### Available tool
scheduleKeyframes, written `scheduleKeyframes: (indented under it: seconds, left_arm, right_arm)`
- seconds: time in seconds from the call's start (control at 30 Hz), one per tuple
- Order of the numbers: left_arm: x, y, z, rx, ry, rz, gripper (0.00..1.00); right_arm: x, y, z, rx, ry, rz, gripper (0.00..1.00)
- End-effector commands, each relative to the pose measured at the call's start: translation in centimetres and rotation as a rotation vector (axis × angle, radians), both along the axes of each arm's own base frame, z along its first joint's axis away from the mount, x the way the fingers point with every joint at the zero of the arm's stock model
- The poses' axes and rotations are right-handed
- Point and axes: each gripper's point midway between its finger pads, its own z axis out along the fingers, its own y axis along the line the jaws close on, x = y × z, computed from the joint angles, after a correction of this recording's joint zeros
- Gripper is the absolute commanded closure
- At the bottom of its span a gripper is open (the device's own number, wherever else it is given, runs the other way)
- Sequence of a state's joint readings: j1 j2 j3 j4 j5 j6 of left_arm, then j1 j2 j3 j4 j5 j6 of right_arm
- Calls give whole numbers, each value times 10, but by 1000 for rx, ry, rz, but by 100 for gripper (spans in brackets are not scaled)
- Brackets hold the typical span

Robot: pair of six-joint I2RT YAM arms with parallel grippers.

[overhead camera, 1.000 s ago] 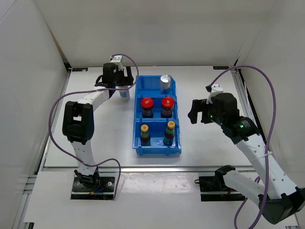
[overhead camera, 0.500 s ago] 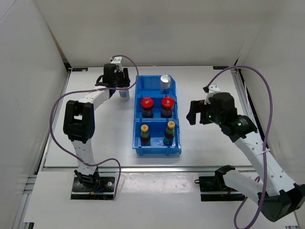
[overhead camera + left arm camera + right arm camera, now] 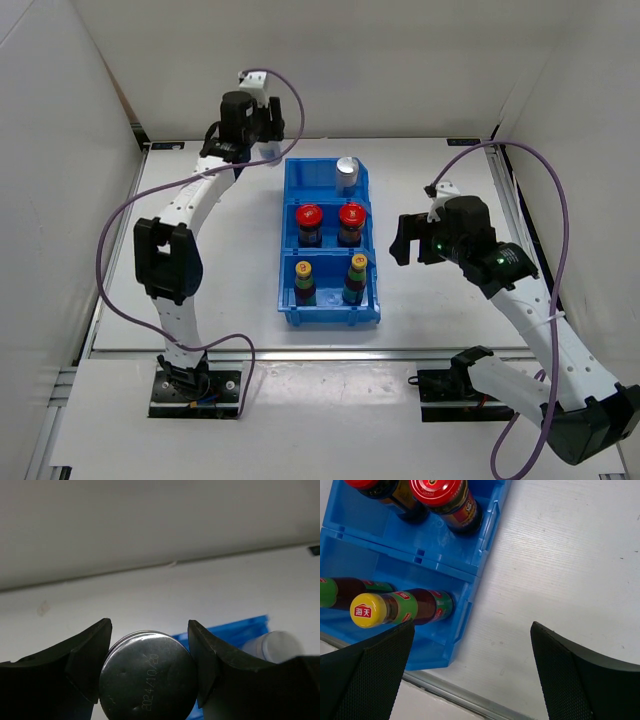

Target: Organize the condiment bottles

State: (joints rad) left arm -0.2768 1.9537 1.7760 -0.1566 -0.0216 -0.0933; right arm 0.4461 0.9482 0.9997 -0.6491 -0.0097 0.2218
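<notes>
Next, I release the silver-capped bottle in the blue bin's back compartment (image 3: 309, 189), beside the second silver-capped bottle, with my left gripper.
My left gripper (image 3: 262, 132) is raised behind the bin's back left corner, shut on a silver-capped bottle (image 3: 147, 677); both fingers press the bottle's sides in the left wrist view. The blue bin (image 3: 285, 250) holds the condiment bottles. A second silver-capped bottle (image 3: 346, 172) stands in the back compartment. Two red-capped dark bottles (image 3: 308, 217) fill the middle one. Two yellow-capped green-red bottles (image 3: 303, 272) stand in the front one. My right gripper (image 3: 402, 240) hovers open to the right of the bin, over bare table, with nothing between its fingers.
White walls close in the table on the left, back and right. A metal rail (image 3: 485, 707) runs along the table's front edge, just below the bin. Purple cables (image 3: 120, 230) loop from both arms.
The left gripper shut on the silver-capped bottle that stood left of the bin and lifted it up and toward the back. The right gripper drifted slightly left.
</notes>
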Motion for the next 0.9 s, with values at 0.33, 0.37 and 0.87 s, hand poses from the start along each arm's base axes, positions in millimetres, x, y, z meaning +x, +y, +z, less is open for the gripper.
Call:
scheduleKeyframes:
  seconds: [0.33, 0.37, 0.87]
  left_arm:
    - [-16, -110, 50, -98, -125, -251, 66]
    - [-17, -117, 38, -100, -101, -259, 66]
    - [-5, -113, -57, -40, -11, -220, 37]
  right_arm:
    - [-9, -3, 6, 21, -14, -4, 0]
    - [-12, -5, 6, 20, -11, -4, 0]
    - [-23, -9, 4, 24, -3, -10, 0]
